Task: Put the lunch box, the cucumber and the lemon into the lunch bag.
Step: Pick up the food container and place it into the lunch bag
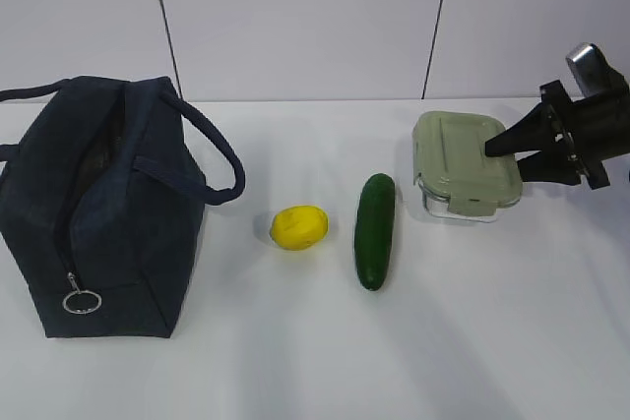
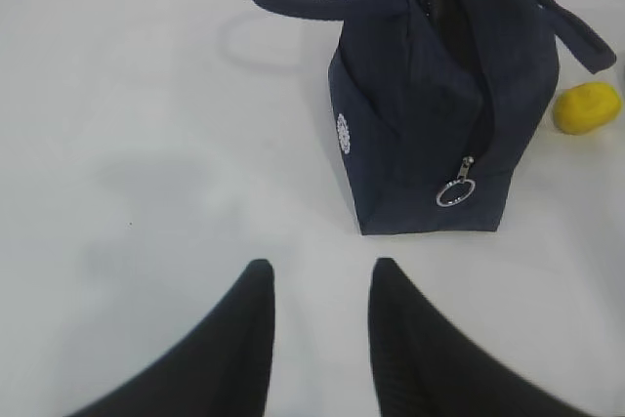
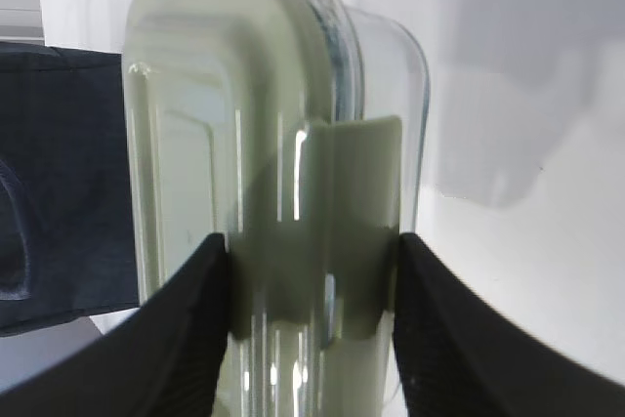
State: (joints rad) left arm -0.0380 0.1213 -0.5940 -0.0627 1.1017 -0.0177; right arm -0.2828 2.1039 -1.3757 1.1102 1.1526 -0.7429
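The robot's left gripper needs to move to the edge of the lunch bag's opening [image 1: 81, 149] [image 2: 441, 46], on the side away from the lemon, and close there.
The navy lunch bag [image 1: 98, 204] stands at the left, its zipper ring [image 1: 82, 301] hanging low on the near end; it also shows in the left wrist view [image 2: 439, 95]. The yellow lemon [image 1: 298, 227] and the dark green cucumber [image 1: 375, 230] lie on the table in the middle. The lunch box [image 1: 458, 159] with its sage-green lid is at the right. My right gripper [image 1: 504, 159] is shut on its right end, one finger on the lid, one on the glass [image 3: 312, 241]. My left gripper [image 2: 322, 266] is open and empty over bare table, short of the bag.
The white table [image 1: 315, 361] runs to a white wall at the back. The bag's two loop handles [image 1: 221, 159] stick out to its sides. The lemon [image 2: 586, 107] lies just to the right of the bag in the left wrist view.
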